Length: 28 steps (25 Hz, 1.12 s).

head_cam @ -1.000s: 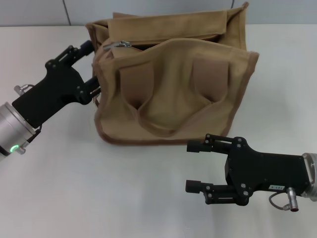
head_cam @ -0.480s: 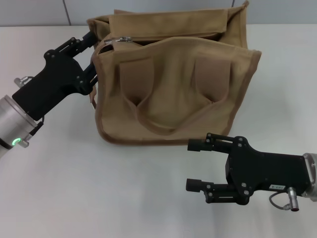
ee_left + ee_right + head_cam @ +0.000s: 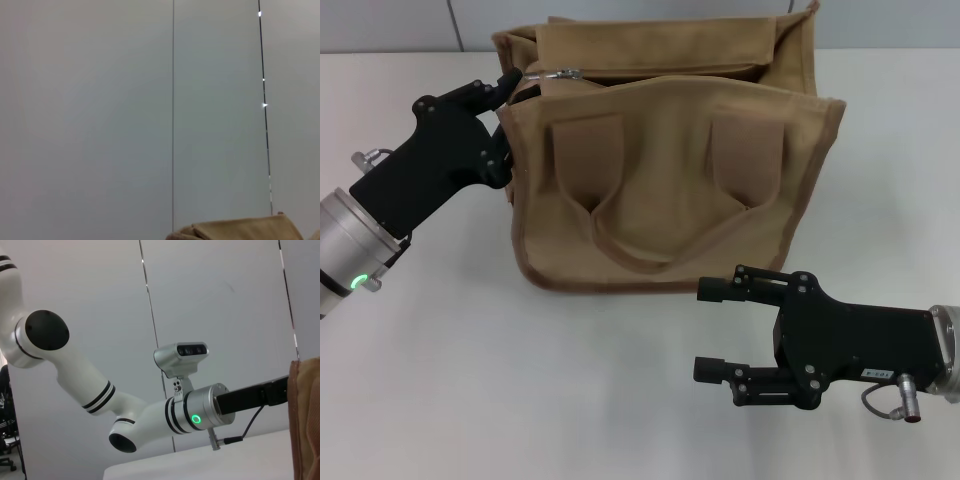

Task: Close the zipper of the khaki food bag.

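Next, I pinch that zipper end (image 3: 526,88) with my left gripper, which is at the bag's side edge where the zipper's end is loose, before my right gripper takes the pull tab.
The khaki food bag (image 3: 670,170) stands upright on the white table, its two strap tabs and looped handle facing me. Its zipper (image 3: 650,72) runs along the top, and the silver pull tab (image 3: 560,72) sits near the bag's left end. The track to the right of the tab gapes open. My left gripper (image 3: 503,120) is against the bag's upper left end, beside the pull tab; its tips are hidden by the bag's edge. My right gripper (image 3: 704,330) is open and empty, low above the table in front of the bag's right half. The bag's edge shows in the right wrist view (image 3: 306,420) and the left wrist view (image 3: 240,231).
The white table (image 3: 520,380) runs out in front and to both sides of the bag. A grey wall panel (image 3: 390,25) stands close behind it. The right wrist view shows my left arm (image 3: 150,415) reaching toward the bag.
My left gripper has moved up and back along the bag's left end. The bag's top left corner rose with it and the front panel pulled straighter. The right arm has barely moved.
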Each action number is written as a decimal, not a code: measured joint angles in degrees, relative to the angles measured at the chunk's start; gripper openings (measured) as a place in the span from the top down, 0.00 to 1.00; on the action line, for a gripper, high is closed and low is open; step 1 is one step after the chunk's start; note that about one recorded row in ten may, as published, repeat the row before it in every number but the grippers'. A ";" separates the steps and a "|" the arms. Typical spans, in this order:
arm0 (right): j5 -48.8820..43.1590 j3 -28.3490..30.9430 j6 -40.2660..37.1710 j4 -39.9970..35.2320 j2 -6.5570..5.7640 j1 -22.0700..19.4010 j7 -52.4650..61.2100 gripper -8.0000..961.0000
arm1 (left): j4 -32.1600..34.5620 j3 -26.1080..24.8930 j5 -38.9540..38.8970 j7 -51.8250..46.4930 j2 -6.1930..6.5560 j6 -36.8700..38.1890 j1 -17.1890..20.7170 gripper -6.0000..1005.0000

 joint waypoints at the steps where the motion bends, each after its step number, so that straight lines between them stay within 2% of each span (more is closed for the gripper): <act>1: 0.01 0.01 0.01 0.00 0.00 0.00 0.00 0.20 | 0.01 -0.04 -0.06 0.00 0.00 -0.31 -0.17 0.72; 8: 0.49 0.09 0.04 0.00 0.00 0.03 0.00 0.20 | 0.01 -0.14 -0.82 -0.03 0.01 -0.95 -0.24 0.90; 14: 0.49 0.09 0.06 0.00 0.00 -0.08 0.00 0.20 | 0.23 0.30 -0.82 -0.23 0.00 -1.08 -0.13 0.92; 19: 0.49 0.09 0.12 0.00 0.01 -0.01 0.00 0.20 | 0.33 -0.04 -0.93 -1.27 0.00 -1.80 -0.15 0.88; 25: 0.49 -0.14 0.71 0.13 0.09 -0.22 0.00 0.20 | 1.61 0.21 -0.82 -5.57 0.06 -4.01 -0.25 0.71; 28: 0.49 -0.32 0.99 0.18 0.09 -0.35 0.00 0.20 | 1.65 -0.04 -0.94 -5.44 0.04 -3.69 -0.09 0.68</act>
